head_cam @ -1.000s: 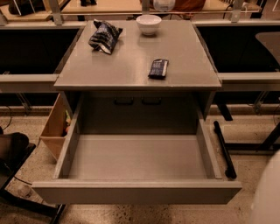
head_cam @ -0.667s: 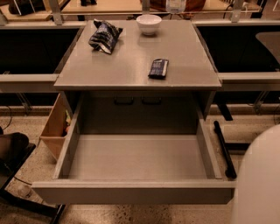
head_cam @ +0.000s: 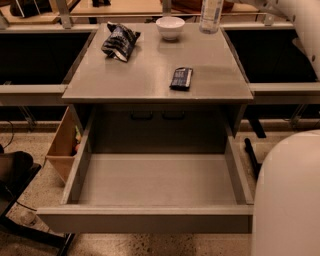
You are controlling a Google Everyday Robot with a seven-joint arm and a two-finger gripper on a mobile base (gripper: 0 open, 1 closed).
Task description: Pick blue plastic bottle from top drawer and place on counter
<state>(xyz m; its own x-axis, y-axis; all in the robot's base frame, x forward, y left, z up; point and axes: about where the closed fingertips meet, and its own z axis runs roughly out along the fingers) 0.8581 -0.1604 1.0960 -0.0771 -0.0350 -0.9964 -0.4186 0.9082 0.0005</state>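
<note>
Next, my gripper releases the blue plastic bottle on the counter (head_cam: 194,61) behind the small dark packet.
The blue plastic bottle (head_cam: 210,15) is held upright by my gripper above the back right of the counter (head_cam: 145,75), right of the white bowl (head_cam: 170,27); its cap is cut off by the top edge. The top drawer (head_cam: 150,220) is pulled fully out and holds nothing. My white arm (head_cam: 302,30) comes in from the upper right and reaches toward the top edge near the bottle. The gripper itself is out of view above the picture.
A dark crumpled snack bag (head_cam: 120,41) lies at the counter's back left and a small dark packet (head_cam: 181,78) near its front right. A cardboard box (head_cam: 62,145) stands left of the cabinet. A large white robot part (head_cam: 287,195) fills the lower right.
The bottle is now held over the counter's back right, where it did not clearly show before. The white robot part at the lower right has grown larger, and the arm now shows at the upper right.
</note>
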